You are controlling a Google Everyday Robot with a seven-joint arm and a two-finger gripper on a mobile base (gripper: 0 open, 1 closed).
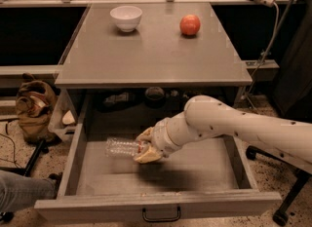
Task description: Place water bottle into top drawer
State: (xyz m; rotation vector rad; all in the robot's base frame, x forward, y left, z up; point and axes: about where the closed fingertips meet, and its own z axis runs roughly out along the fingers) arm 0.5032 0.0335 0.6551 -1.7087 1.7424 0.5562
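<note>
I should let the water bottle go from my gripper on the top drawer's bottom (125,160), toward the side that is nearest to the brown bag.
The top drawer (161,201) is pulled open, grey, with a small black handle (161,216) on its front panel. My gripper (145,146) reaches in from the right over the drawer and is shut on the water bottle (122,148), a clear ribbed bottle lying sideways with its free end pointing left. The bottle is low over the left-middle of the drawer bottom; I cannot tell if it touches. Its label end is hidden in my fingers.
On the tabletop (156,60) above stand a white bowl (126,17) and a red apple (190,25). A brown bag (34,106) lies on the floor at left. A person's leg (22,192) shows at the lower left. A chair base (287,206) is at right.
</note>
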